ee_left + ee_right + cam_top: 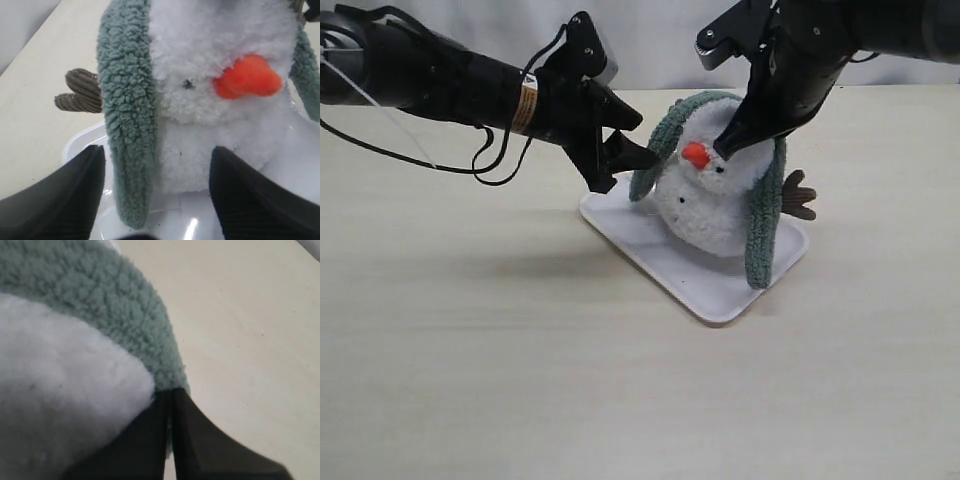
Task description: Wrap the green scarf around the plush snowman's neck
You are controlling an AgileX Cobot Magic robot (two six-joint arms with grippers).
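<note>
The scarf end by my open left gripper hangs loose toward the tray, so I should reach lower and pinch the scarf's tip (133, 216) before I wrap the snowman's neck.
The plush snowman (715, 205) leans on a white tray (710, 290), orange nose (695, 154) facing forward. The green scarf (765, 230) lies draped over the top of its head, one end hanging down each side. My left gripper (646, 140) is open beside the left scarf end. In the left wrist view, that scarf end (127, 125) hangs between the spread fingers of the left gripper (157, 165), touching neither. My right gripper (722, 150) is at the snowman's face. In the right wrist view the right gripper (169, 396) is shut on the scarf's edge (110, 295), against the white plush (60, 390).
A brown twig arm (800, 195) sticks out on the snowman's right side, and another twig arm (80, 90) shows in the left wrist view. The tray's rim (80, 142) lies under the left gripper. Pale wooden tabletop (470, 350) surrounds the tray.
</note>
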